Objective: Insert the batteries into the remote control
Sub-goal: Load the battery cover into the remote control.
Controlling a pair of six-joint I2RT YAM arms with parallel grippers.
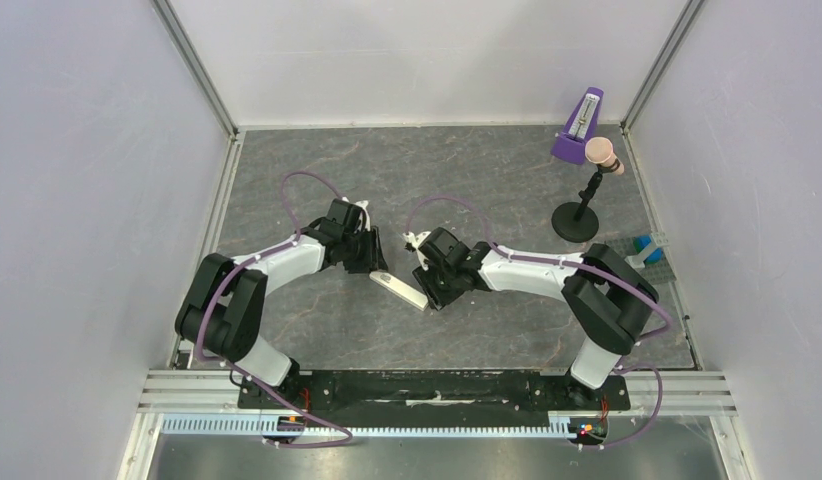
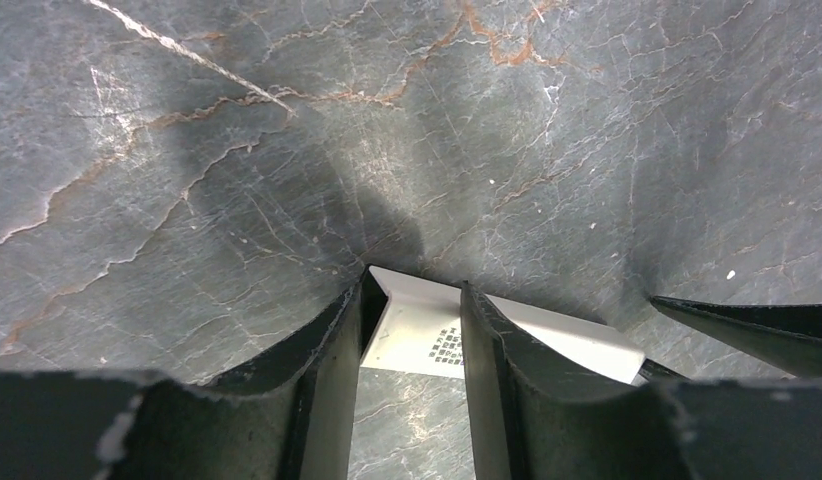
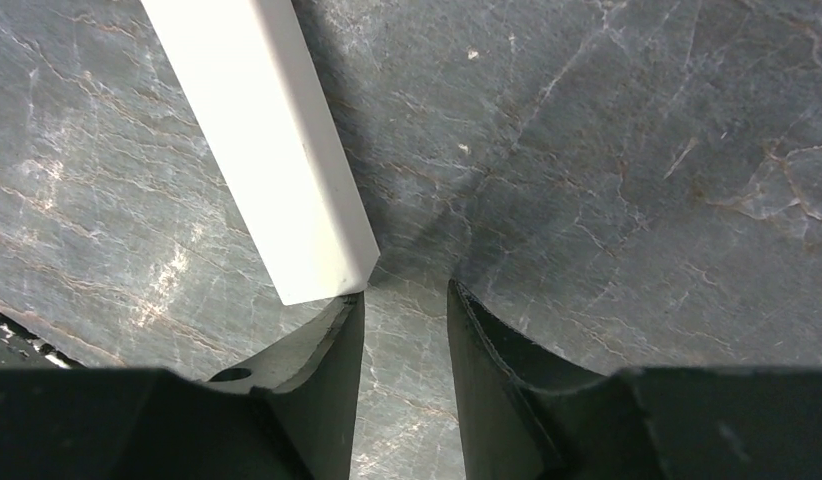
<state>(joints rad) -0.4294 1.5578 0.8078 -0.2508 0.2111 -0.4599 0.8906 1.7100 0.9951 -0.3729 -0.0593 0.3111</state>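
Note:
The near end of the remote control is outside the right gripper's fingers, so the robot should lift that gripper clear, open it wide and take the remote control across its width (image 3: 280, 175).
The white remote control (image 1: 399, 290) lies flat on the grey marbled table between my two grippers. My left gripper (image 1: 375, 265) is at its far-left end. In the left wrist view that end (image 2: 417, 330), with small dark print on it, shows between the part-open jaws (image 2: 415, 285). The left fingertip stands at the end's corner and the right finger (image 2: 507, 350) crosses over the body. My right gripper (image 1: 430, 298) is at the near-right end. In the right wrist view the jaws (image 3: 404, 292) stand apart over bare table, and the left fingertip meets the remote's (image 3: 277, 170) corner. The batteries are out of view.
A purple metronome (image 1: 579, 130) stands at the back right. Beside it is a black stand (image 1: 577, 220) with a pinkish head (image 1: 605, 152). A small rack with blue pieces (image 1: 647, 248) sits at the right edge. White walls enclose the table on three sides.

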